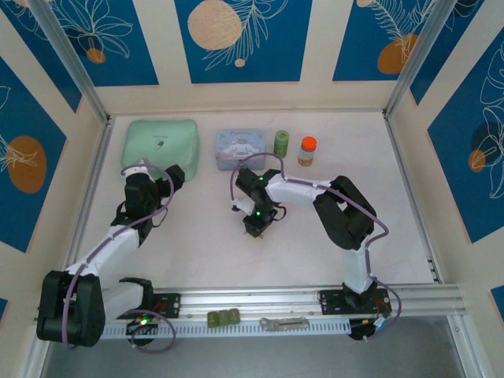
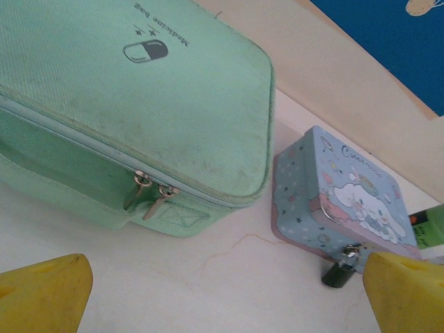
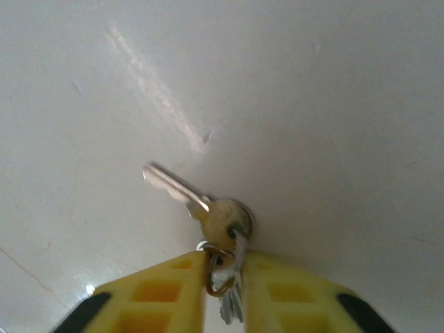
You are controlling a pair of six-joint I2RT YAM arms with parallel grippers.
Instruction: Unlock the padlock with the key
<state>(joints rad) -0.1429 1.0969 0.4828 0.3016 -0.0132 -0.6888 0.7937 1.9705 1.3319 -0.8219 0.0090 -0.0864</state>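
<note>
The key swivels in my right gripper's pinch on the key ring, so next I open it, move forward and close on the key's head [image 3: 223,220].
The key [image 3: 208,211] is a small silvery one on a ring with two other keys. My right gripper [image 3: 225,277] is shut on the ring, with the key's head just beyond the fingertips and the blade sticking out to the upper left. From above, the right gripper [image 1: 256,227] points down at mid-table. The padlock [image 2: 340,272], tiny and dark, hangs on the front of the pale blue tin [image 2: 347,194]. My left gripper [image 2: 225,295] is open and holds nothing, its yellow fingertips [image 2: 48,291] wide apart; the padlock lies just inside the right one.
A mint green medicine bag [image 1: 161,142] sits at the back left, close beside the tin [image 1: 240,148]. A green bottle [image 1: 281,142] and an orange-capped bottle [image 1: 307,150] stand right of the tin. Small green blocks [image 1: 223,318] and a metal piece [image 1: 283,322] rest on the front rail.
</note>
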